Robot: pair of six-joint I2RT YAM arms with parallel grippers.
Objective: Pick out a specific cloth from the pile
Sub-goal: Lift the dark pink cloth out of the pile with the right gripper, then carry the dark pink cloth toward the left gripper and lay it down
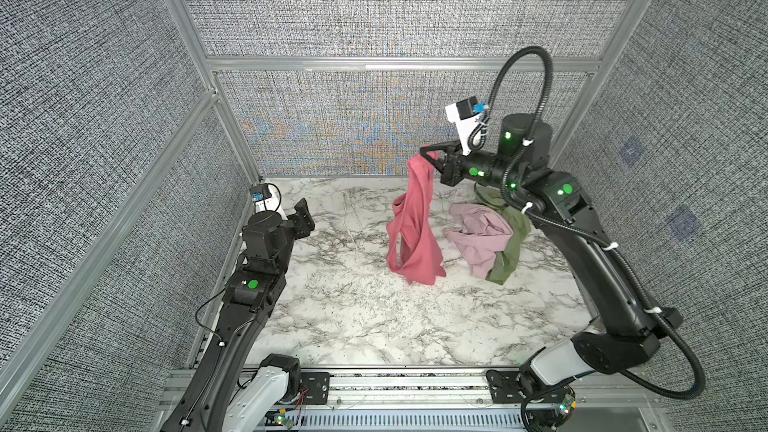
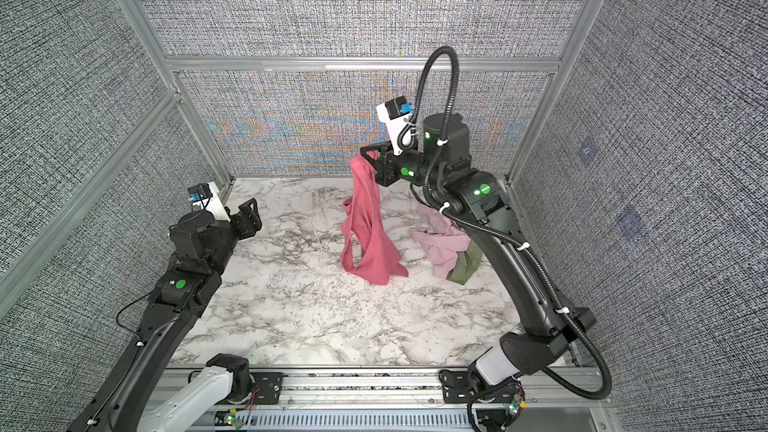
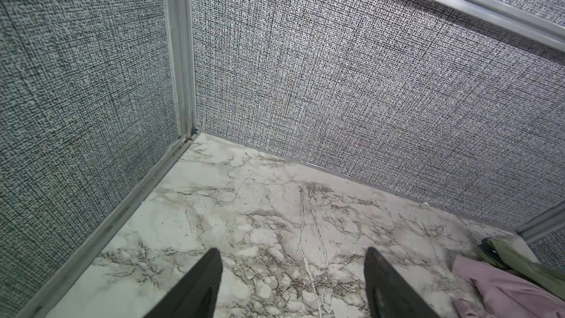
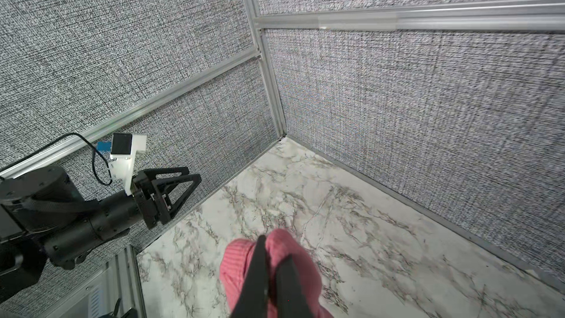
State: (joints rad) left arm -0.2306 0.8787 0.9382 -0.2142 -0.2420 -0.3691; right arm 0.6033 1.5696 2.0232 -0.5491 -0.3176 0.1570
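Observation:
Next, my right gripper lets go of the rose-red cloth on the bare marble (image 1: 358, 271) between my left gripper and the pale pink cloth. The upper end of the rose-red cloth is now held high above the table, while its lower end reaches down to the marble.
The rose-red cloth (image 1: 413, 226) (image 2: 368, 222) hangs from my right gripper (image 1: 428, 153) (image 2: 368, 153), which is shut on its top edge high above the table; its lower end still rests on the marble. In the right wrist view the closed fingers (image 4: 260, 270) pinch a fold of the cloth (image 4: 284, 255). What is left of the pile (image 1: 488, 238) (image 2: 446, 249), pale pink over olive green, lies to the right under that arm. My left gripper (image 1: 305, 214) (image 2: 249, 214) (image 3: 293, 270) stands open and empty at the far left, away from every cloth.
Textured grey walls with aluminium frame posts (image 1: 232, 126) close in the marble table (image 1: 353, 309) on three sides. The pale pink cloth (image 3: 501, 289) and olive green cloth (image 3: 516, 258) show at the edge of the left wrist view. A rail (image 1: 407, 384) runs along the front.

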